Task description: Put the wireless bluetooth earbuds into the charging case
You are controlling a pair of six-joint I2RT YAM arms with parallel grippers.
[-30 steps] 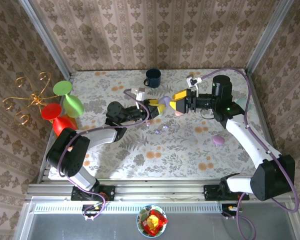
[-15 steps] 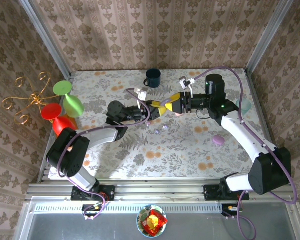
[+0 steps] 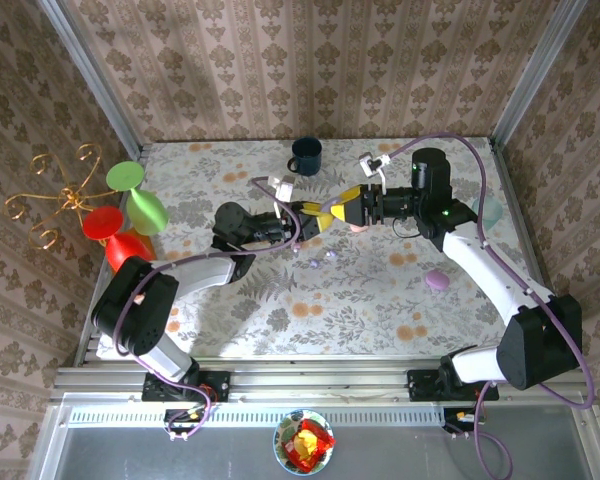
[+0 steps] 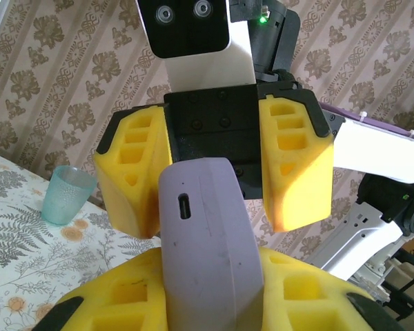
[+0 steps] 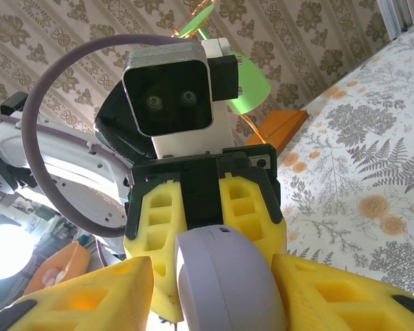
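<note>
The case is pinched across its lid and base by my left gripper, so my right gripper will hold the case while my left gripper takes it again by the case's base (image 5: 248,283).
A lilac oval charging case (image 3: 326,208) hangs above the middle of the table, closed, with my left gripper (image 3: 315,214) shut on it. In the left wrist view the case (image 4: 208,241) stands between my yellow fingers (image 4: 110,310), its charging port facing the camera. My right gripper (image 3: 340,207) faces the left one, open, its fingers (image 4: 297,158) on either side of the case's far end. In the right wrist view the case (image 5: 228,276) sits between those fingers with a gap on one side. A few tiny lilac earbuds (image 3: 329,256) lie on the tablecloth just below the grippers.
A dark blue mug (image 3: 304,155) stands at the back. Another pastel case (image 3: 436,280) lies to the right and a pink one (image 3: 358,228) shows under the right gripper. A teal cup (image 3: 488,210) is at the right edge. Green and red goblets (image 3: 130,215) and a gold rack (image 3: 50,200) stand left.
My right gripper has moved left over the last second until its open fingers flank the case that the left gripper holds. The left arm has stayed nearly still.
</note>
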